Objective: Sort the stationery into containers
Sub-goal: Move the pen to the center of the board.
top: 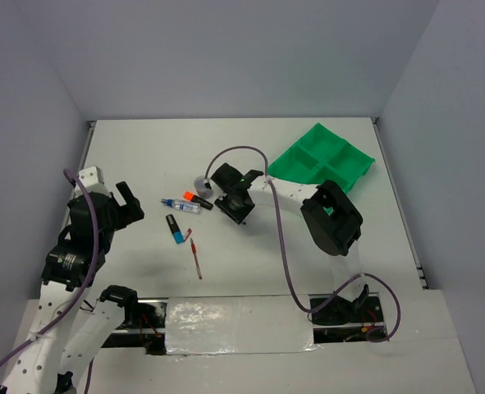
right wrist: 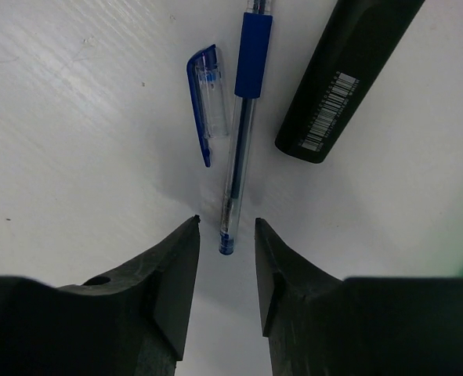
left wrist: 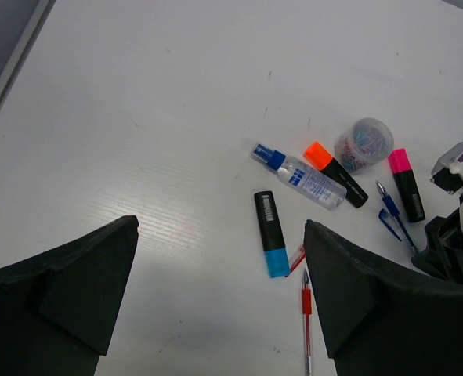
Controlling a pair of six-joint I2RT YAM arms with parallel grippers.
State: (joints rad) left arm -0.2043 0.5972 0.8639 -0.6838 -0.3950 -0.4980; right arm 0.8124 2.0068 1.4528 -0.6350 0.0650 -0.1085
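Note:
The blue pen is lying close to its cap and the pink-ended highlighter, so the robot's right gripper will pull the pen clear, then take it nearer its blue grip (right wrist: 245, 113).
The green four-compartment tray (top: 324, 160) sits at the back right. The stationery lies mid-table: a clear-blue tube (left wrist: 302, 176), an orange-ended highlighter (left wrist: 335, 172), a pink-ended highlighter (left wrist: 406, 182), a blue-ended highlighter (left wrist: 270, 233), a red pen (left wrist: 305, 321) and a round grey tub of clips (left wrist: 363, 143). My right gripper (right wrist: 226, 221) is low over the table, jaws narrowly open on either side of the end of a blue pen (right wrist: 243, 117), not touching it. The pen's loose cap (right wrist: 204, 102) lies to its left. My left gripper (left wrist: 221, 223) is wide open and empty, above the table left of the items.
A black highlighter body (right wrist: 345, 74) lies just right of the blue pen. A small red cap (left wrist: 296, 260) lies by the blue-ended highlighter. The right arm's purple cable (top: 283, 238) loops over the table. Tape (top: 238, 324) covers the near edge.

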